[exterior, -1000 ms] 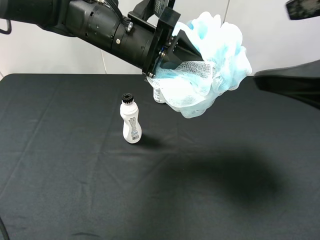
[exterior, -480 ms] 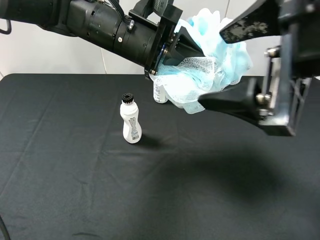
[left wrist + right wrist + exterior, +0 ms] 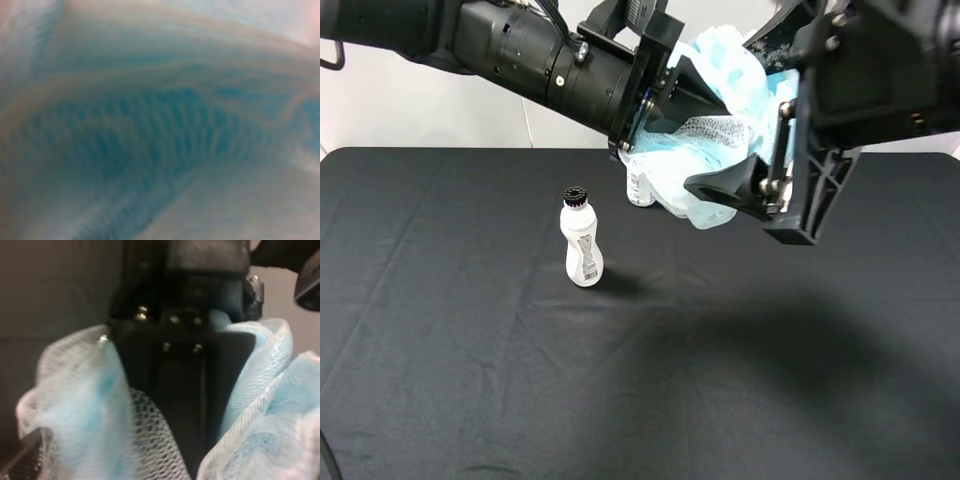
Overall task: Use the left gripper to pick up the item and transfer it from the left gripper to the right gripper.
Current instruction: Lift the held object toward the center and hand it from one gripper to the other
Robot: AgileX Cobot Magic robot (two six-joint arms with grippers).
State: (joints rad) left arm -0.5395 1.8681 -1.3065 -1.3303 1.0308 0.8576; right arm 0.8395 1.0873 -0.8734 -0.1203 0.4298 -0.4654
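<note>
The robot's left gripper will release the mesh pouf at the fingertips of its right gripper (image 3: 690, 165), above the back of the table.
The pale blue and white mesh pouf (image 3: 725, 75) hangs in the air above the back of the table. My left gripper (image 3: 688, 105), on the long bolted black arm, is shut on it from the left. My right gripper (image 3: 722, 115) has come in from the right, open, with one finger above the pouf and one below it. In the left wrist view the blurred blue mesh (image 3: 150, 135) fills the frame. The right wrist view shows the left gripper (image 3: 182, 355) head-on with the pouf (image 3: 85, 405) bulging on both sides of it.
A white bottle with a black cap (image 3: 582, 240) stands upright on the black table (image 3: 470, 350), left of centre. A spray can (image 3: 640, 188) stands behind it, partly hidden by the pouf. A white wall runs along the back.
My right gripper has swung in from the right edge and its open fingers now straddle the pouf. The left arm with the pouf has stayed almost still.
</note>
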